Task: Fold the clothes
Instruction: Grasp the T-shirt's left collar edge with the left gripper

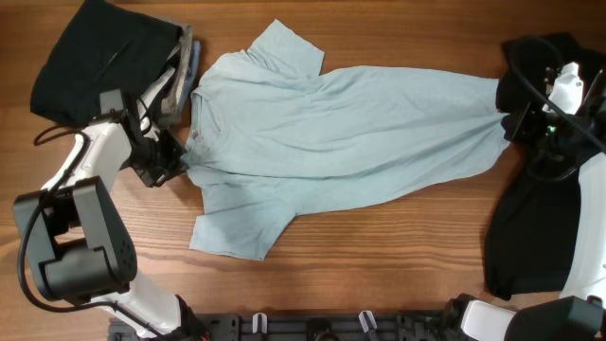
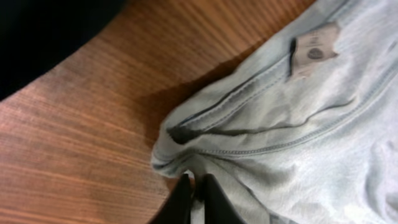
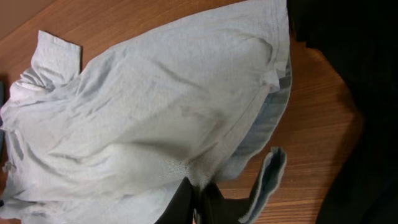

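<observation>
My left gripper's fingers pinch only the shirt's edge next to the collar's folded end. Next, I open them, reach farther in and grip that folded end (image 2: 166, 150) before lifting.
A large light blue short-sleeved collared shirt (image 1: 341, 128) lies spread across the wood table, collar to the left, hem to the right. My left gripper (image 1: 170, 163) is shut on the shirt's collar edge; the left wrist view shows the fabric (image 2: 292, 137) pinched between the fingers (image 2: 194, 186). My right gripper (image 1: 519, 121) is shut on the hem at the right; the right wrist view shows the cloth (image 3: 143, 118) bunched between its fingers (image 3: 198, 190). A black garment (image 1: 99, 57) lies at the top left on grey folded garments (image 1: 182, 76). Another black garment (image 1: 530, 227) lies at the right.
The table's front edge carries the arm bases (image 1: 312, 327). Bare wood (image 1: 379, 256) shows below the shirt and above it (image 1: 407, 33). Cables (image 1: 535, 66) run over the right black garment near my right arm.
</observation>
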